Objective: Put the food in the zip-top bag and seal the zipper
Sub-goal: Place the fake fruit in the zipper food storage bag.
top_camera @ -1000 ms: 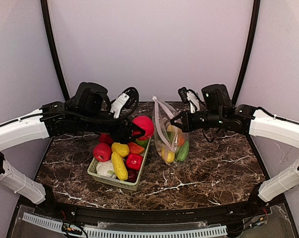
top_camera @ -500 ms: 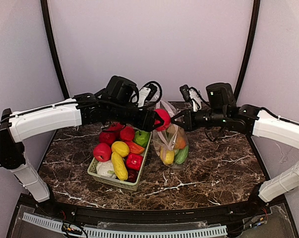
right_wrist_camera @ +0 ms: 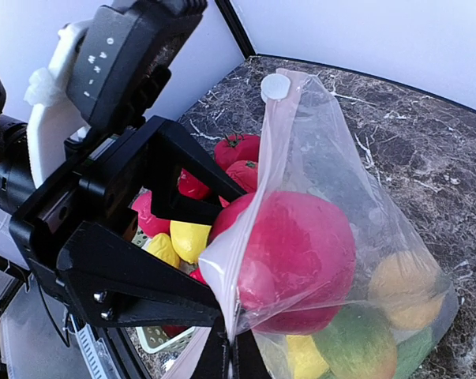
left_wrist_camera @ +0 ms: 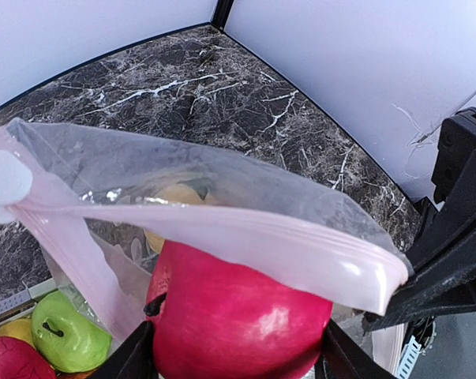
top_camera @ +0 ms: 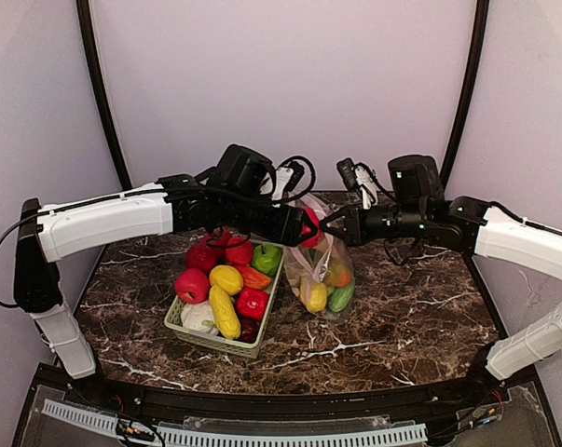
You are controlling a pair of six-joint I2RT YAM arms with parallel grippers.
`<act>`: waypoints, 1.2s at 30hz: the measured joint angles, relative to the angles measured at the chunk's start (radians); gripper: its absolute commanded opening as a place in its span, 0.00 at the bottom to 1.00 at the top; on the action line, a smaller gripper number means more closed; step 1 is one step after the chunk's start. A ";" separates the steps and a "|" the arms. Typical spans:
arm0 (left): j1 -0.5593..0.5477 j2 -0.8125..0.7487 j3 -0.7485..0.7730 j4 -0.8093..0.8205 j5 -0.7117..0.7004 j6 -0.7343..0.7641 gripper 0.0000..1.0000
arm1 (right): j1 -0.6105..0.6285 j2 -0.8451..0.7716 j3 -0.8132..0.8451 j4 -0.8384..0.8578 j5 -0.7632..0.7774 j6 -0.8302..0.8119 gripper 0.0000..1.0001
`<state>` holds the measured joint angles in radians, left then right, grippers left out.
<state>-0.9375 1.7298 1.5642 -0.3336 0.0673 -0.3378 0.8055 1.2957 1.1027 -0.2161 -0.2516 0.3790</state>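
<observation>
The red fruit is sitting high in the opening of the bag. My left gripper should let it go, back out and pinch the pink rim (left_wrist_camera: pixel 84 272) to help it settle before sealing.
My left gripper (top_camera: pixel 304 226) is shut on a glossy red fruit (left_wrist_camera: pixel 238 316), which sits partway inside the mouth of the zip-top bag (top_camera: pixel 322 270). My right gripper (right_wrist_camera: pixel 231 347) is shut on the bag's rim and holds it up and open. The pink zipper (left_wrist_camera: pixel 245 237) crosses just above the red fruit (right_wrist_camera: pixel 301 253), and its white slider (right_wrist_camera: pixel 275 87) sits at the far end. Yellow, green and orange food (top_camera: pixel 325 291) lies in the bottom of the bag. More food (top_camera: pixel 226 279) fills the pale green basket (top_camera: pixel 215 343).
The basket stands directly left of the bag on the dark marble table (top_camera: pixel 402 326). A green apple (left_wrist_camera: pixel 64 335) lies in it near my left fingers. Both arms meet over the bag's mouth. Pale walls and black corner posts (top_camera: pixel 99 93) close in the back.
My left arm carried the red fruit rightwards from above the basket into the bag's mouth. The right gripper kept hold of the rim, and the bag sagged slightly.
</observation>
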 measured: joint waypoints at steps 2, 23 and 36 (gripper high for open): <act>0.003 0.012 0.006 0.000 -0.004 -0.011 0.71 | 0.000 0.000 0.000 0.000 0.001 0.000 0.00; 0.026 -0.259 -0.159 0.035 0.048 -0.110 0.62 | -0.008 -0.024 -0.015 0.009 0.066 0.026 0.00; 0.109 -0.168 -0.331 0.301 0.235 -0.340 0.42 | -0.008 -0.024 -0.017 0.015 0.065 0.028 0.00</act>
<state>-0.8284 1.5616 1.2331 -0.0322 0.3019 -0.6773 0.7975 1.2713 1.0855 -0.2008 -0.1864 0.4068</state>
